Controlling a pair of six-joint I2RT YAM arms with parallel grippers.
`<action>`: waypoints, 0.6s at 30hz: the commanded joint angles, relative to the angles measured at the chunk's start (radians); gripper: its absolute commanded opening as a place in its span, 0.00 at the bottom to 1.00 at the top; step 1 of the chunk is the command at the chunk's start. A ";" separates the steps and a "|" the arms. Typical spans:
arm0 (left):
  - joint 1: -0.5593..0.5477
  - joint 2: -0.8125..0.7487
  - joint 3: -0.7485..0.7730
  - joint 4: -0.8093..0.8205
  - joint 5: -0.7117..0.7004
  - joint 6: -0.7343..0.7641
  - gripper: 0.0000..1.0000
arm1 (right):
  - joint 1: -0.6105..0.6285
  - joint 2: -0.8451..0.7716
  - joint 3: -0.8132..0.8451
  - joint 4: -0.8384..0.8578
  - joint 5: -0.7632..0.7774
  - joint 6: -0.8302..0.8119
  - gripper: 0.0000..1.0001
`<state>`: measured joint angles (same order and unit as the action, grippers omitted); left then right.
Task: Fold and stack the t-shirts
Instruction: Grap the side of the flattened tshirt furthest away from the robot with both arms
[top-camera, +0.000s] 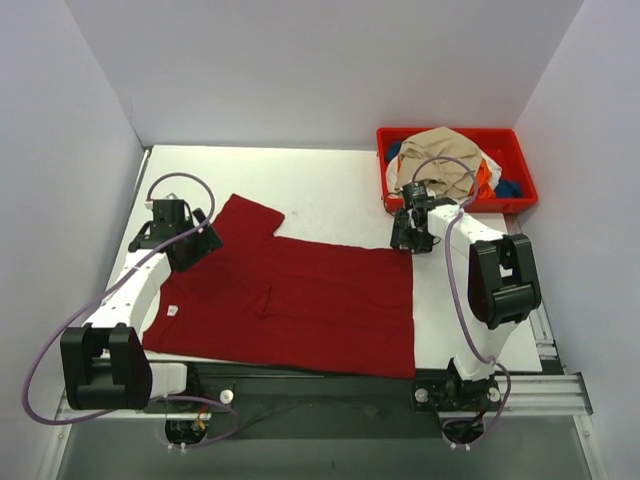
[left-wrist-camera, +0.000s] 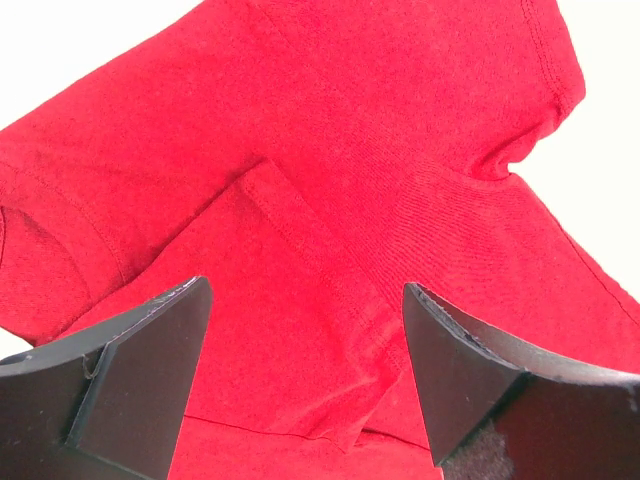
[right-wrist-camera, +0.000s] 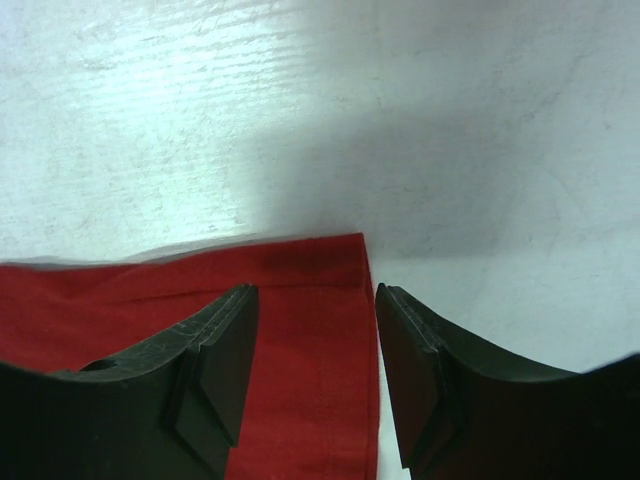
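Observation:
Next, my left hand grips the far sleeve's hem corner (top-camera: 235, 197), on the dark red t-shirt's shoulder side.
A dark red t-shirt (top-camera: 300, 300) lies spread flat on the white table, with its small white neck label (top-camera: 172, 311) at the left edge. My left gripper (top-camera: 203, 243) hovers open over the far left sleeve and shoulder. In the left wrist view the red cloth (left-wrist-camera: 330, 150) and a folded seam lie below the wide-apart left gripper (left-wrist-camera: 305, 290), and nothing is held. My right gripper (top-camera: 408, 240) sits at the shirt's far right corner. In the right wrist view the right gripper (right-wrist-camera: 315, 295) straddles that hem corner (right-wrist-camera: 120, 300), its jaws apart, the cloth flat between them.
A red plastic bin (top-camera: 523, 172) stands at the back right, holding a heap of t-shirts: tan (top-camera: 445, 155) on top, orange (top-camera: 487, 180) and blue (top-camera: 508, 187) beneath. White walls enclose the table on three sides. The arm bases and a rail run along the near edge.

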<state>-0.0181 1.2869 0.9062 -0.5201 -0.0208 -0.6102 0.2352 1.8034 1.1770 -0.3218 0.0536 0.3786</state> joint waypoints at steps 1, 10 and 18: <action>-0.005 0.015 0.057 0.048 0.005 0.030 0.88 | -0.016 0.005 0.036 -0.007 0.051 -0.020 0.50; -0.022 0.078 0.112 0.068 -0.005 0.064 0.88 | -0.039 0.043 0.033 0.000 0.019 -0.035 0.45; -0.054 0.224 0.248 0.107 -0.037 0.110 0.87 | -0.045 0.065 0.026 0.003 -0.014 -0.020 0.32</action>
<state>-0.0547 1.4586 1.0515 -0.4885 -0.0319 -0.5430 0.1959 1.8580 1.1828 -0.2985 0.0471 0.3553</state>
